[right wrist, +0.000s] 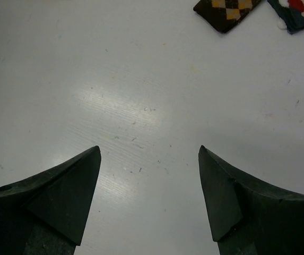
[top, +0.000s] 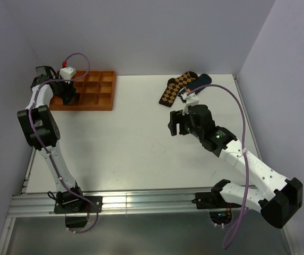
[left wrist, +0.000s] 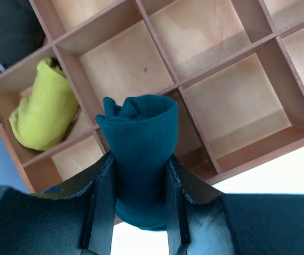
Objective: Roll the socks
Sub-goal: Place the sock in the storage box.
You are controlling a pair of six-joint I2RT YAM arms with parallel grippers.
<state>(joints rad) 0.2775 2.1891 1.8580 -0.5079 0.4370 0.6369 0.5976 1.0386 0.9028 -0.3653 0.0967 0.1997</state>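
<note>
My left gripper is going to release the dark teal sock bundle, now held over the wooden tray, in the front-row tray compartment diagonal to the yellow-green bundle (top: 72, 100) (left wrist: 154, 152).
My left gripper (left wrist: 140, 160) is shut on a rolled dark teal sock bundle (left wrist: 141, 133) and holds it over the wooden compartment tray (left wrist: 268, 157). In the top view this gripper (top: 69, 97) is above the left end of the tray (top: 108, 101). A second dark teal sock (top: 200, 81) lies flat at the back right of the table; its red and white patch shows in the right wrist view (right wrist: 299, 9). My right gripper (top: 177, 123) is open and empty above the bare white table (right wrist: 149, 151), a little in front of that sock.
A brown and yellow argyle sock (top: 174, 90) lies next to the flat teal one, also in the right wrist view (right wrist: 228, 8). A rolled yellow-green bundle (left wrist: 40, 109) fills one tray compartment, and a dark bundle (left wrist: 8, 29) sits beyond it. Walls enclose the table.
</note>
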